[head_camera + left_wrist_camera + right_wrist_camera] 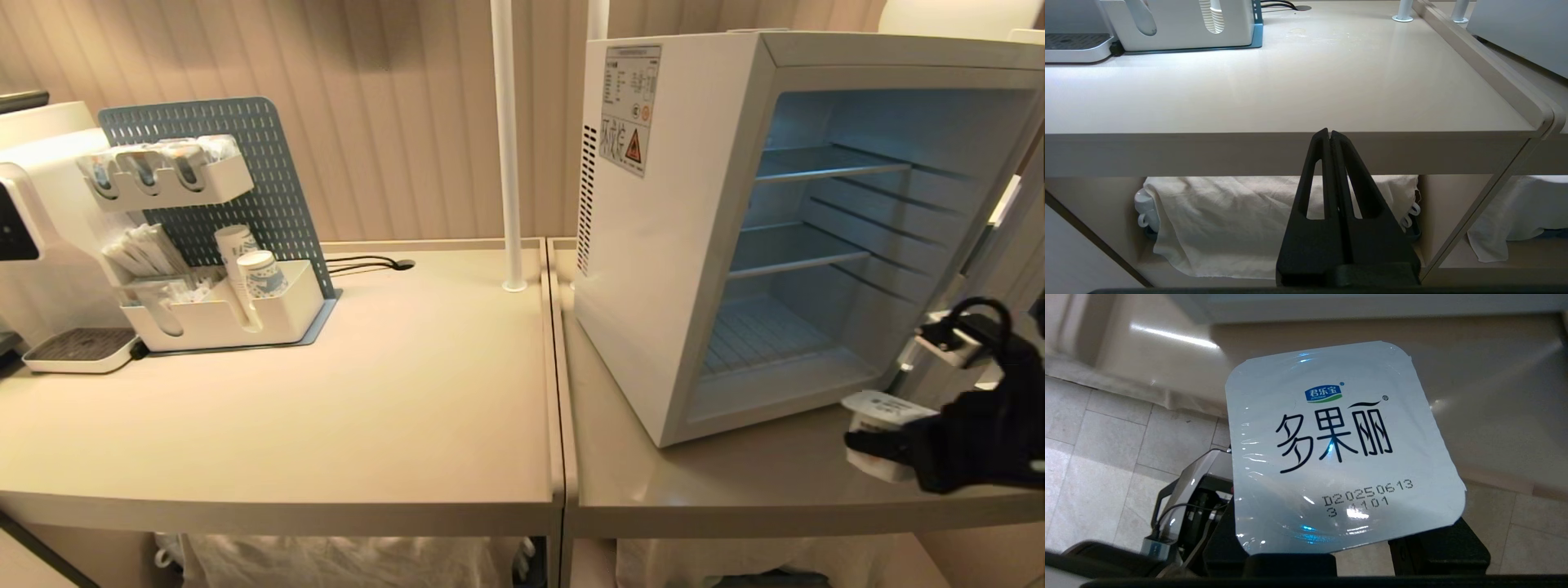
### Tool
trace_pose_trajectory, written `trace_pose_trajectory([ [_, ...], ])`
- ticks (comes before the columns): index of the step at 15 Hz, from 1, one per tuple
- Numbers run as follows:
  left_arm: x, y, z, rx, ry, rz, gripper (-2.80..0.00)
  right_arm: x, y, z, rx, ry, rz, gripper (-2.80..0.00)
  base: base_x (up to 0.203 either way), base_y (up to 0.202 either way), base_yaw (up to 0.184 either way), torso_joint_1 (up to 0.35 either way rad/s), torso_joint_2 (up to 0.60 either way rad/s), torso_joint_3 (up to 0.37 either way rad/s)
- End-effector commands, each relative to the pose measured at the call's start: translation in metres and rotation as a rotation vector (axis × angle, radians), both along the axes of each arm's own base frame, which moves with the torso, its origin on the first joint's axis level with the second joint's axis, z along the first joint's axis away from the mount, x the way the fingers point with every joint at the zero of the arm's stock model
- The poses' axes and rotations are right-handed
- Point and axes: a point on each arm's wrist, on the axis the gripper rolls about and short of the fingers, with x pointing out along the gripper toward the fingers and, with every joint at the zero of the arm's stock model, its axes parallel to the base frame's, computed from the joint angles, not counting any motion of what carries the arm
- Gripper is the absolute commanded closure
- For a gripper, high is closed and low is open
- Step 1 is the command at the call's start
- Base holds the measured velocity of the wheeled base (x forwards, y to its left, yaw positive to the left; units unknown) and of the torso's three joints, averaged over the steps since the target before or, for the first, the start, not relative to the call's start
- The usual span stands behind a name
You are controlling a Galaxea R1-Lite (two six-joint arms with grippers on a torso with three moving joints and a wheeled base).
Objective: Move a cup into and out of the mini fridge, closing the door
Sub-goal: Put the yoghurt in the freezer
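The cup, held outside the mini fridge for now, will be let go by my right gripper on the ridged bottom of the mini fridge (pixel 775 338), below the lower shelf.
The mini fridge (pixel 653 245) stands on the right-hand table, its pale blue inside and glass shelves (pixel 796 249) bare. Its door (pixel 1002 237) is swung open at the far right, seen edge-on and mostly cut off. My right gripper (pixel 878 443) is shut on the cup (pixel 880 407), held just above the table in front of the fridge's lower right corner. In the right wrist view the cup's square white foil lid (pixel 1339 445) fills the middle and hides the fingertips. My left gripper (pixel 1329 132) is shut and empty, parked low before the left table's front edge.
On the left table stand a water dispenser (pixel 33 204) and a blue pegboard organiser (pixel 245 269) with stacked paper cups. A white pole (pixel 508 147) rises at the seam (pixel 557 367) between the two tables. Cloth-covered items (pixel 1241 220) sit on the shelf underneath.
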Motion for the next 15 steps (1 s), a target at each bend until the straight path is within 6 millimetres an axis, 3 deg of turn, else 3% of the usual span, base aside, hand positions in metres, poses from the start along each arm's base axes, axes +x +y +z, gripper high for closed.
trace_pose_trajectory([
  [1,0.0,0.0,0.0,-0.002,0.001,-0.001,0.0,0.068,0.001,-0.051,-0.004,-0.008,-0.007,0.0,0.0,0.0,0.0,0.0,0.0,0.0],
  [6,0.0,0.0,0.0,-0.002,0.002,0.001,0.0,0.163,-0.001,-0.109,-0.058,-0.371,-0.178,0.0,0.0,0.0,0.0,0.0,0.0,0.0],
  [9,0.0,0.0,0.0,-0.002,0.002,0.001,0.0,0.212,-0.001,-0.115,-0.111,-0.535,-0.325,0.0,0.0,0.0,0.0,0.0,0.0,0.0],
  [13,0.0,0.0,0.0,-0.002,0.002,0.001,0.0,0.24,-0.003,-0.143,-0.172,-0.552,-0.428,0.0,0.0,0.0,0.0,0.0,0.0,0.0],
  [15,0.0,0.0,0.0,-0.002,0.001,0.001,0.0,0.241,-0.003,-0.15,-0.188,-0.54,-0.448,0.0,0.0,0.0,0.0,0.0,0.0,0.0],
])
